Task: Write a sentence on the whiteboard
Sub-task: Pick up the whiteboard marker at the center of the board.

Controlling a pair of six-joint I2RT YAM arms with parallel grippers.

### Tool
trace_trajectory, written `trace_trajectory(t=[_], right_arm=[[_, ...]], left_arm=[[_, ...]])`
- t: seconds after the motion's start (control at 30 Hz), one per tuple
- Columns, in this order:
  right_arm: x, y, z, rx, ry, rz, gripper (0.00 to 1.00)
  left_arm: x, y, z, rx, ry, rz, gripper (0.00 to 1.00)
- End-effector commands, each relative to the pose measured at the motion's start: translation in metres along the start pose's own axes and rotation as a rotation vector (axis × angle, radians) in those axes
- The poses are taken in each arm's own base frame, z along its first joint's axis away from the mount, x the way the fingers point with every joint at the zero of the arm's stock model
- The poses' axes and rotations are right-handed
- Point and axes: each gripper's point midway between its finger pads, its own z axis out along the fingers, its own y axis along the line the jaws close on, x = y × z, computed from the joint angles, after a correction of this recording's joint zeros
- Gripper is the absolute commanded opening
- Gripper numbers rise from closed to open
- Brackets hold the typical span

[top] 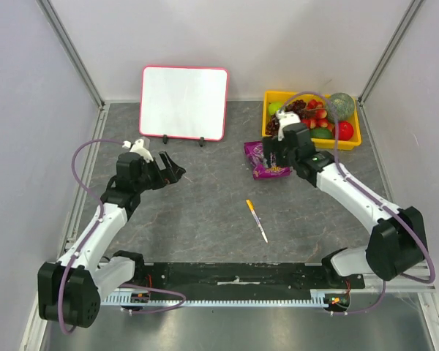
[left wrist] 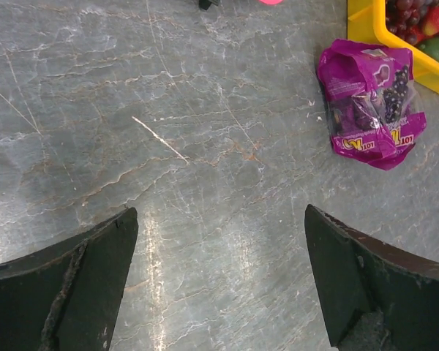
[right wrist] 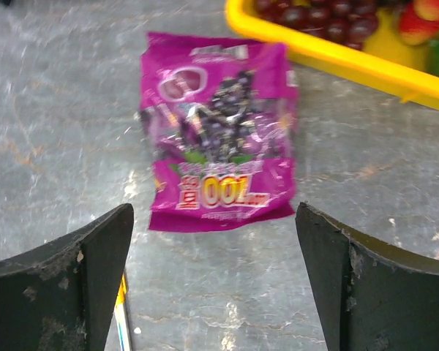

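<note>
The orange-and-white marker is next, and my right gripper will move to its orange end (top: 250, 205) (right wrist: 121, 294) and close there.
The whiteboard (top: 184, 102) stands propped at the back of the table, pink-red framed, its face plain white. The sentence is not in view. An orange-and-white marker (top: 256, 220) lies flat mid-table; its end shows beside my right gripper's left finger (right wrist: 121, 322). My left gripper (top: 177, 171) hovers open in front of the board's lower left, with only bare table between its fingers (left wrist: 221, 212). My right gripper (top: 272, 155) is open too, just short of a purple snack bag (right wrist: 219, 131), holding nothing (right wrist: 214, 208).
The purple snack bag (top: 265, 161) lies right of centre, also in the left wrist view (left wrist: 369, 102). A yellow tray (top: 307, 143) of fruit sits at the back right, close behind the bag (right wrist: 336, 55). Walls enclose the grey table on three sides.
</note>
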Motion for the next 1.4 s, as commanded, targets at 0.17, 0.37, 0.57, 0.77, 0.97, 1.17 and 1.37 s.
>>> trace_trajectory(t=[0.17, 0.37, 0.57, 0.77, 0.97, 1.17, 1.37], right_arm=[[0.044, 0.047, 0.004, -0.040, 0.184, -0.235, 0.98], [0.083, 0.079, -0.001, -0.120, 0.298, -0.305, 0.95], [0.129, 0.084, 0.009, -0.117, 0.414, -0.346, 0.81], [0.147, 0.102, 0.014, -0.181, 0.452, -0.350, 0.71], [0.171, 0.113, 0.020, -0.231, 0.521, -0.359, 0.62], [0.195, 0.113, 0.028, -0.238, 0.592, -0.366, 0.41], [0.199, 0.119, 0.035, -0.245, 0.625, -0.348, 0.00]], left_arm=[[-0.024, -0.037, -0.002, 0.130, 0.013, 0.039, 0.99], [-0.046, -0.050, -0.013, 0.151, -0.009, 0.117, 0.99], [-0.048, -0.051, -0.012, 0.153, -0.003, 0.125, 0.99], [-0.039, -0.047, -0.002, 0.149, 0.042, 0.096, 0.99], [-0.040, -0.045, 0.001, 0.136, 0.044, 0.095, 0.99], [-0.044, -0.045, -0.001, 0.126, 0.038, 0.111, 0.98], [-0.056, -0.057, -0.009, 0.166, 0.000, 0.154, 0.98]])
